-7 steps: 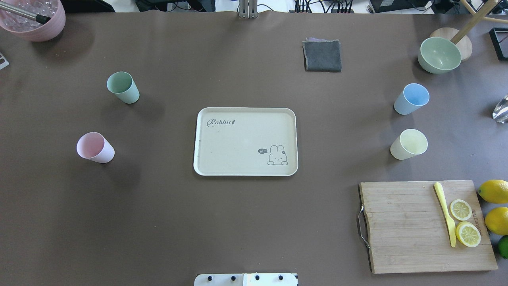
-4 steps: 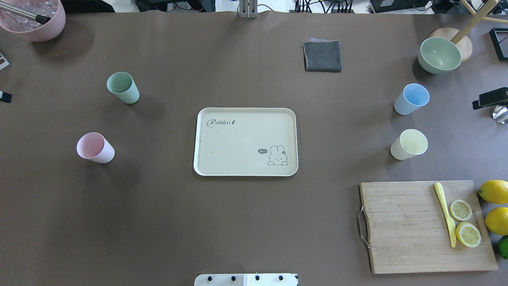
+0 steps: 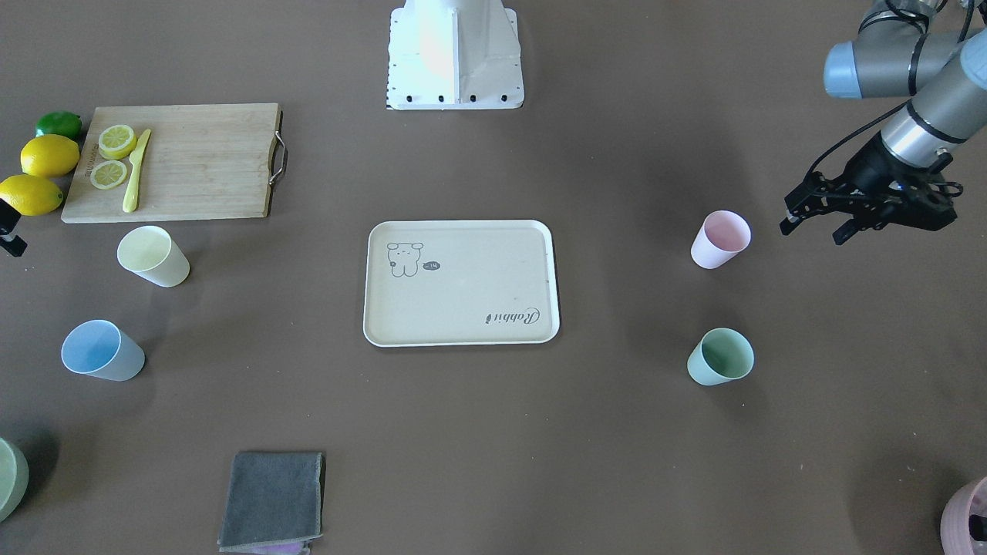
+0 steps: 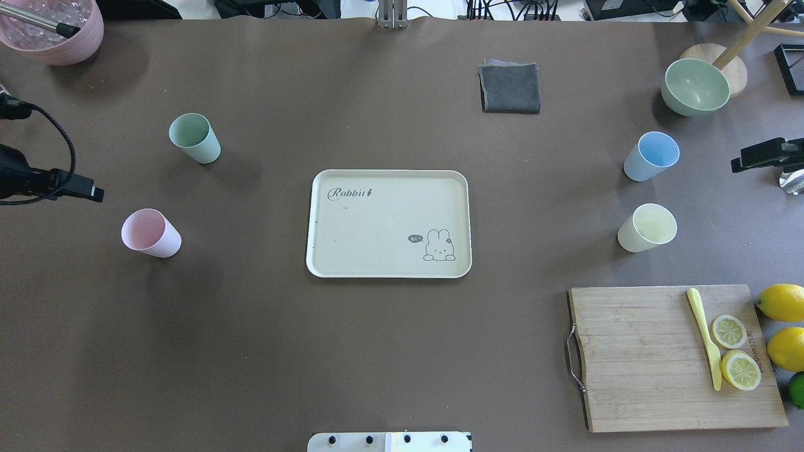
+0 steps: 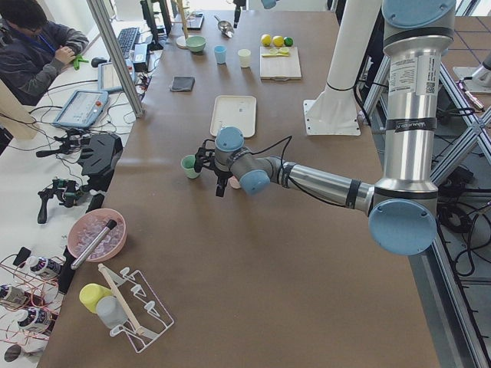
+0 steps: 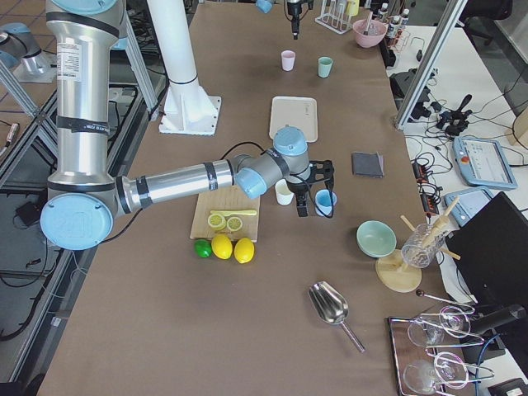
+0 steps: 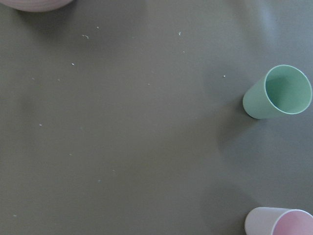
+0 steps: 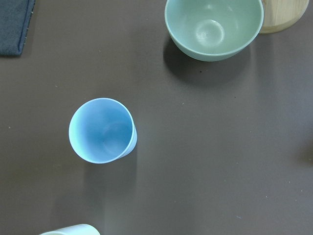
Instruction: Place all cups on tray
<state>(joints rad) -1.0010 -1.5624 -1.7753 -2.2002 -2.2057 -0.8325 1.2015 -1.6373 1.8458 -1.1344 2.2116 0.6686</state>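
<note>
Next, my right gripper closes on the light blue cup's rim (image 3: 68, 334) (image 8: 132, 132), at the side that faces away from the cream tray.
All the cups stand upright on the brown table around the cream tray (image 4: 377, 226), which has nothing on it. The mint green cup (image 4: 195, 138) and the pink cup (image 4: 151, 233) are to its left. To its right are the light blue cup (image 4: 651, 156) and the pale yellow cup (image 4: 647, 228). My left gripper (image 3: 813, 231) hovers open and holds nothing, just outside the pink cup (image 3: 720, 239), toward the table's left end. My right gripper (image 4: 757, 157) reaches in from the right edge, beside the blue cup (image 8: 101, 130); in the exterior right view its fingers stand apart.
A wooden cutting board (image 4: 641, 364) with lemon slices and a yellow knife lies front right, with lemons (image 4: 782, 302) beside it. A green bowl (image 4: 695, 86) and a grey cloth (image 4: 510, 88) are at the back right. A pink bowl (image 4: 53, 28) sits at the back left.
Both grippers have come in over the table from its ends, the left one much further than half a second ago. The cups and the tray have not moved.
</note>
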